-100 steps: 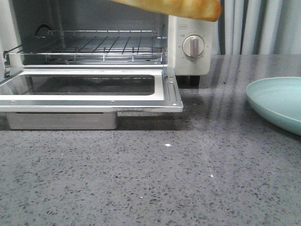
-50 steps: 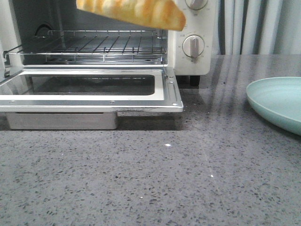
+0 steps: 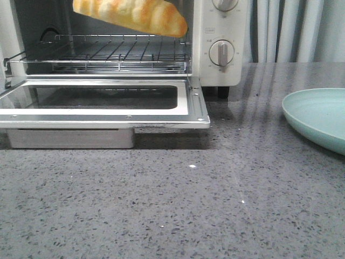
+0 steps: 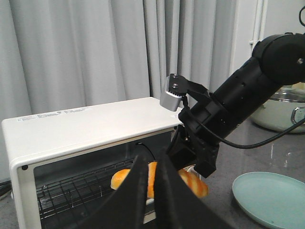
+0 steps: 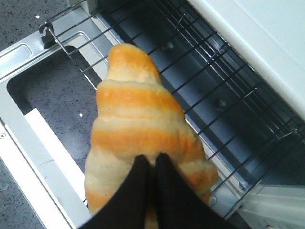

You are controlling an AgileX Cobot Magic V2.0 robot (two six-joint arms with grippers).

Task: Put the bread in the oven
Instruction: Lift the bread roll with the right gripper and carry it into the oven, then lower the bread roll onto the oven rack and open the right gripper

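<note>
The bread will go down on the cream oven's wire rack [image 3: 128,43] [image 5: 181,136], toward the knob side, from my right gripper.
The bread [image 3: 132,16], golden with pale stripes, hangs tilted in the mouth of the cream oven [image 3: 221,67], just above its wire rack [image 3: 108,51], touching nothing. My right gripper [image 5: 152,157] is shut on the bread [image 5: 138,119] around its middle; the far tip points over the rack [image 5: 205,71]. The front view does not show either gripper. In the left wrist view my left gripper [image 4: 152,160] is shut with nothing held, well back from the oven [image 4: 86,124], and the right arm [image 4: 238,105] reaches in with the bread [image 4: 193,181].
The oven's glass door [image 3: 108,116] lies dropped open and flat toward me, over a metal tray [image 3: 70,138]. A pale green plate [image 3: 318,116] sits on the grey counter to the right. A lidded pot [image 4: 281,107] stands behind the right arm.
The bread has come down and to the left, from above the oven's right panel into the oven's opening over the rack.
</note>
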